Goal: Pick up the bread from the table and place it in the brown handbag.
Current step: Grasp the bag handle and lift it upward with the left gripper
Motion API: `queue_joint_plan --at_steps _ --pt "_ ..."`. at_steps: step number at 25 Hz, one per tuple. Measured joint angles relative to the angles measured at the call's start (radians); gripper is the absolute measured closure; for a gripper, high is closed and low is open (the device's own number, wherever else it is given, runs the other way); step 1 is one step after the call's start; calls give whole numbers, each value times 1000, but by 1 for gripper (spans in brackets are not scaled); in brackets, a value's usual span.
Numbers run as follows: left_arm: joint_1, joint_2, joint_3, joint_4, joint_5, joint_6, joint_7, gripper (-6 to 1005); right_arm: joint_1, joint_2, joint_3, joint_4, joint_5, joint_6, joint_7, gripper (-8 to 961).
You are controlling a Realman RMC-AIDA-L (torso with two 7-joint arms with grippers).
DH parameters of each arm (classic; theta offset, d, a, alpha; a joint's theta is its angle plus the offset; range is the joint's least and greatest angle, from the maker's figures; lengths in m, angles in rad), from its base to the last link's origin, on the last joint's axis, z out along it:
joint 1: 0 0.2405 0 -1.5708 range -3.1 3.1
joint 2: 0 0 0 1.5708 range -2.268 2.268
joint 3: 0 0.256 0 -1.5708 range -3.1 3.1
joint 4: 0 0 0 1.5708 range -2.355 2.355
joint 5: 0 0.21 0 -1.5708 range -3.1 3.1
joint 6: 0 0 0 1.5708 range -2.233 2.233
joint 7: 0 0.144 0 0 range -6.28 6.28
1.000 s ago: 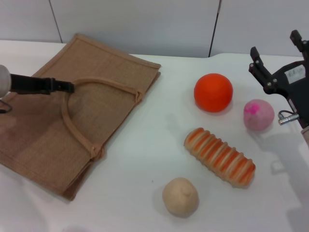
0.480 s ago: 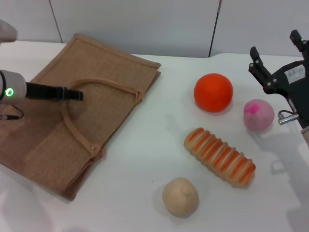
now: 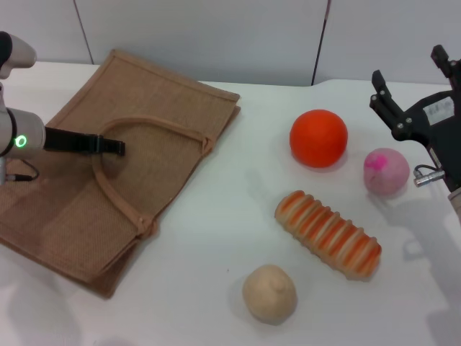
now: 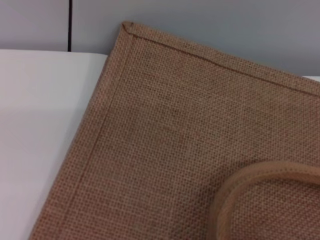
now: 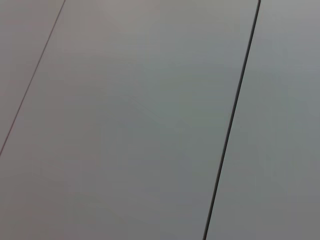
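Left fingers reach into the handbag handle's loop past its curve, so they should open, back off, pinch that curve [image 3: 96, 164], then lift the handbag open.
The bread [image 3: 328, 234], a ribbed loaf with orange and cream stripes, lies on the white table [image 3: 216, 238] at the right of centre. The brown handbag [image 3: 166, 108] lies flat at the left, its lighter handle [image 3: 115, 196] looped on top. My left gripper [image 3: 108, 146] is over the bag, right at the top of the handle loop. The left wrist view shows the bag's weave [image 4: 165, 135] and a handle curve [image 4: 250, 180]. My right gripper [image 3: 410, 72] is open and empty at the far right, raised, well away from the bread.
An orange ball [image 3: 318, 138] sits behind the bread, a pink ball [image 3: 386, 171] to its right beneath my right arm, and a round beige lump [image 3: 269, 293] near the front edge. The right wrist view shows only grey wall panels.
My left arm has swung so its gripper tip moved a little right and toward me over the bag's handle. The right arm, bread and bag have not moved.
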Motion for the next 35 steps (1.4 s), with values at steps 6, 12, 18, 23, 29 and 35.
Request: queue_joint_plan --at_steps 6,12,18,23,29,35 --pt "1 -1 0 -6 2 9 -7 285 -2 0 0 0 0 0 0 76" --pt "1 0 0 -27 -3 42 -15 491 -4 0 0 2 0 0 0 77" --pt "-6 -5 0 -80 -12 97 -16 690 -6 0 2 2 0 0 0 77" --pt "-4 -5 0 -99 -39 111 -14 723 -7 0 3 2 0 0 0 77" --pt "2 -4 0 -101 -56 112 -7 799 -8 0 4 2 0 0 0 78" --pt "0 -5 0 -96 -51 103 4 855 -6 0 4 2 0 0 0 78"
